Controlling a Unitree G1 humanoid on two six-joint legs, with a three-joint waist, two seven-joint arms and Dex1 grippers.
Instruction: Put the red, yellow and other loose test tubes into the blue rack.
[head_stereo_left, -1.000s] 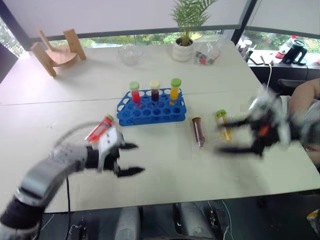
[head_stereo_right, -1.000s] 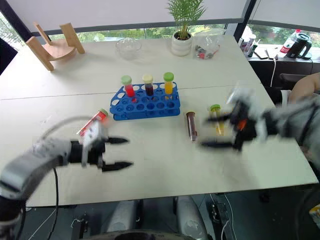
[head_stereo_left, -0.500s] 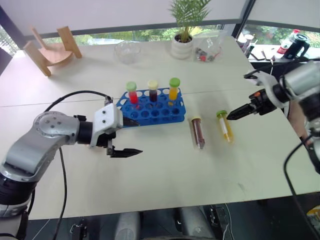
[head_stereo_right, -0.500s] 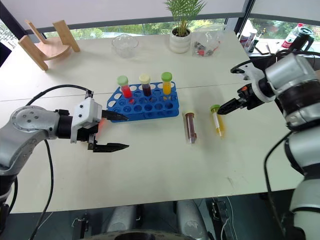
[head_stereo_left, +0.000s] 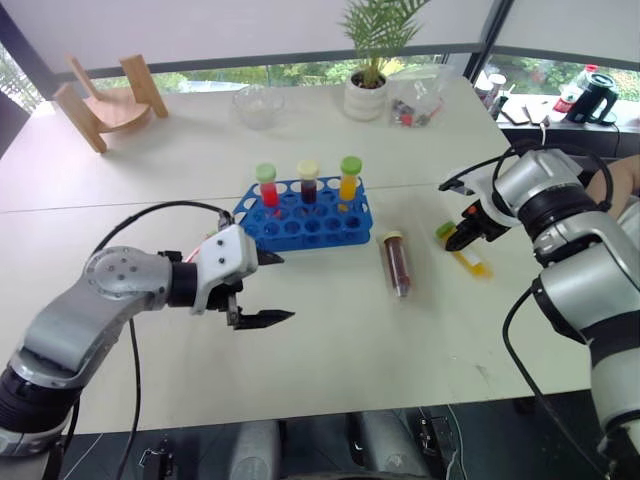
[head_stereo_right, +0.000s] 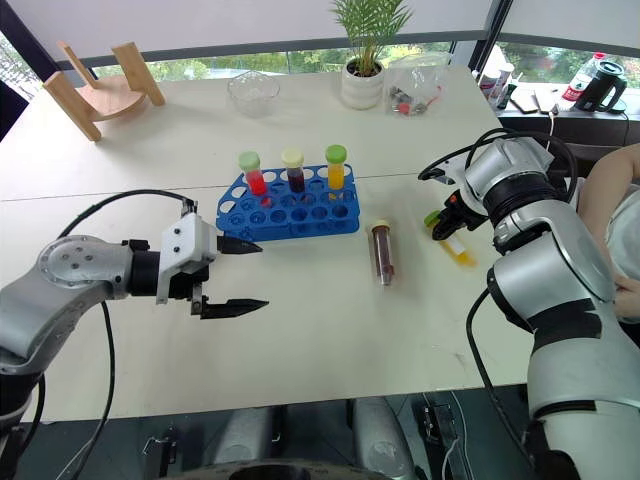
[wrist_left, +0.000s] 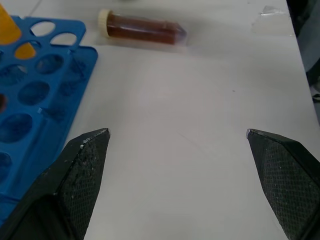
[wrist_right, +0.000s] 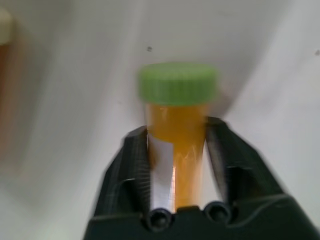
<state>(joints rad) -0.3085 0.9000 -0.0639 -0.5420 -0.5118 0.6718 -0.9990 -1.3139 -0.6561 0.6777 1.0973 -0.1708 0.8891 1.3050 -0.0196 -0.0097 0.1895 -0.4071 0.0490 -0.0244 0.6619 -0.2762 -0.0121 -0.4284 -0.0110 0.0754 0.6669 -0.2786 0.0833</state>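
Observation:
My right gripper should put the yellow test tube down in the blue rack's hole (head_stereo_left: 353, 227) in front of the orange test tube.
The blue rack (head_stereo_left: 305, 215) stands mid-table and holds a red test tube (head_stereo_left: 268, 187), a dark one (head_stereo_left: 309, 182) and an orange one (head_stereo_left: 349, 178), all upright. Right of the rack a brown test tube (head_stereo_left: 396, 264) with a cream cap lies flat. Further right lies the yellow test tube (head_stereo_left: 473, 261) with its green cap (wrist_right: 178, 82); my right gripper (head_stereo_left: 462, 238) points down and is shut on it just below the cap. My left gripper (head_stereo_left: 285, 287) hovers open at the rack's front left corner, holding nothing.
At the back stand a wooden stand (head_stereo_left: 105, 95), a glass bowl (head_stereo_left: 259, 104), a potted plant (head_stereo_left: 370, 90) and a clear bag (head_stereo_left: 415, 100). A person's arm (head_stereo_left: 622, 182) shows at the right edge.
My right gripper has dropped down onto the yellow test tube and shut on it. The left gripper has stayed open in about the same place.

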